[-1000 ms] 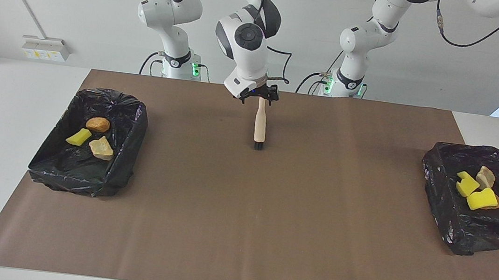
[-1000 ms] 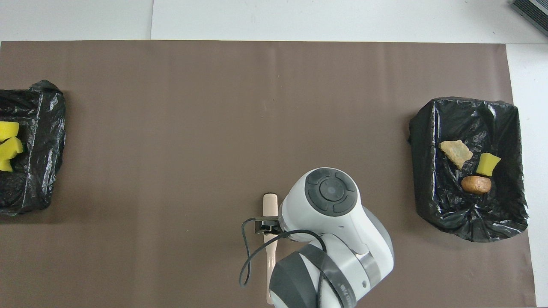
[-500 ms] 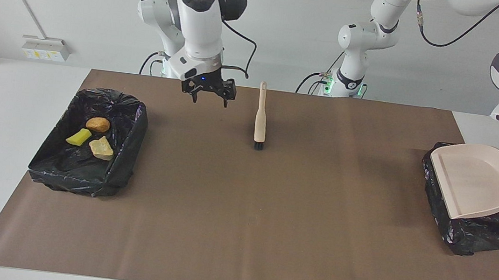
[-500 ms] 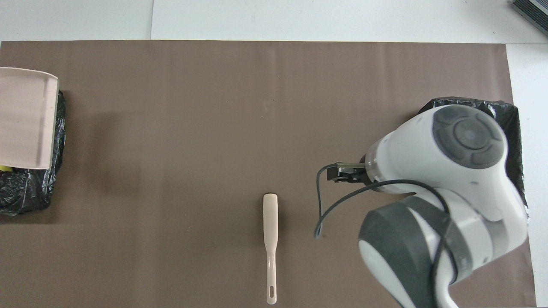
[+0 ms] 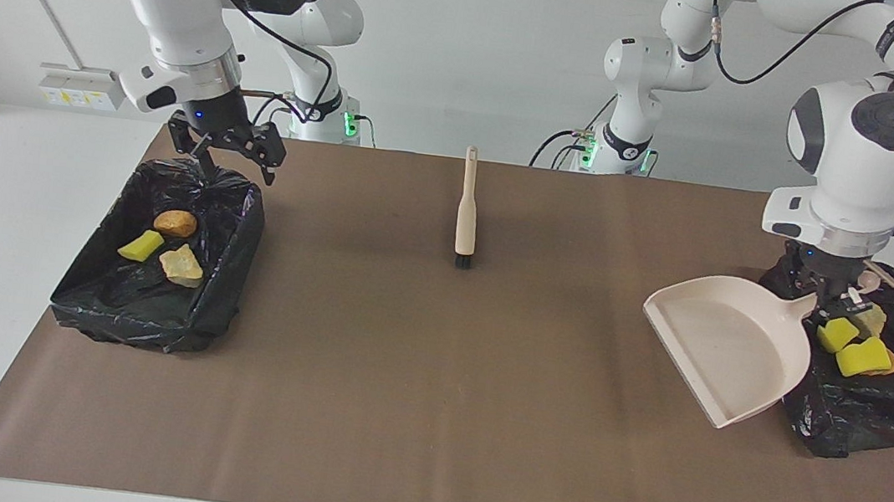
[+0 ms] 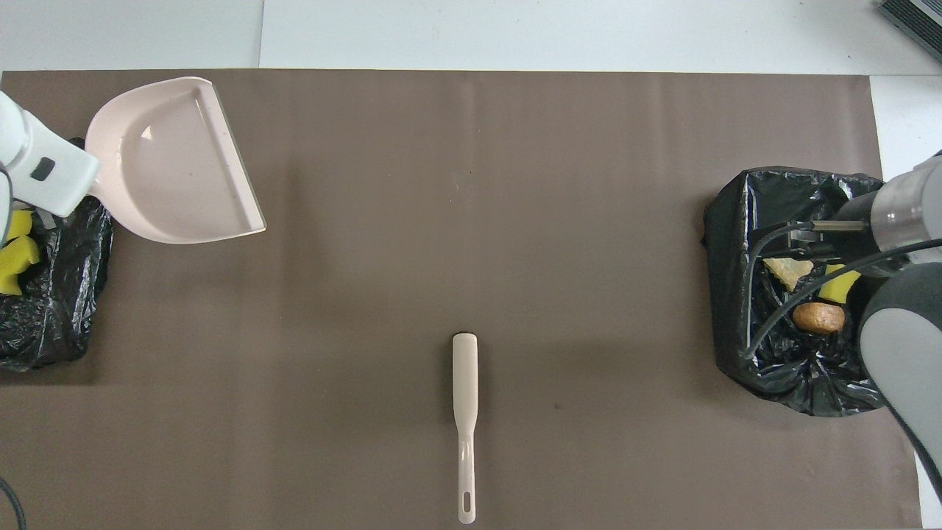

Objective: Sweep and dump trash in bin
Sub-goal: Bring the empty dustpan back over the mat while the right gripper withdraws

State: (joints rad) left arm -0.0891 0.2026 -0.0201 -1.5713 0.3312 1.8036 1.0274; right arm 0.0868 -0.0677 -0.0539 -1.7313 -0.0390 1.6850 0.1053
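My left gripper has the pale pink dustpan to put down, now hanging tilted over the mat. I should set it on the brown mat point(image 6: 454, 193), beyond the beige hand brush, with that gripper.
Trash lies in two black-lined bins. The bin point(image 5: 152, 327) point(image 6: 780, 383) at the right arm's end holds a brown chunk point(image 5: 176, 223) point(image 6: 818, 317), a yellow piece point(image 5: 140, 245) and a tan chunk point(image 5: 182, 265) point(image 6: 787, 269). The bin point(image 5: 857, 416) point(image 6: 59, 316) at the left arm's end holds yellow pieces point(image 5: 862, 357) point(image 6: 16, 254) and a tan scrap point(image 5: 870, 318). My left gripper point(image 5: 828, 301) is shut on the handle of the pale pink dustpan point(image 5: 727, 342) point(image 6: 173, 162), which hangs tilted over the mat beside that bin. My right gripper point(image 5: 231, 163) hangs open and holds nothing, over the rim of its bin.
The beige hand brush point(image 5: 467, 211) point(image 6: 465, 383) lies on the brown mat point(image 5: 428, 417) midway between the bins, its handle toward the robots. White table borders the mat on all sides but the robots' side.
The right gripper left the brush handle and swung to its bin. The left arm carried the dustpan from over its bin out over the mat.
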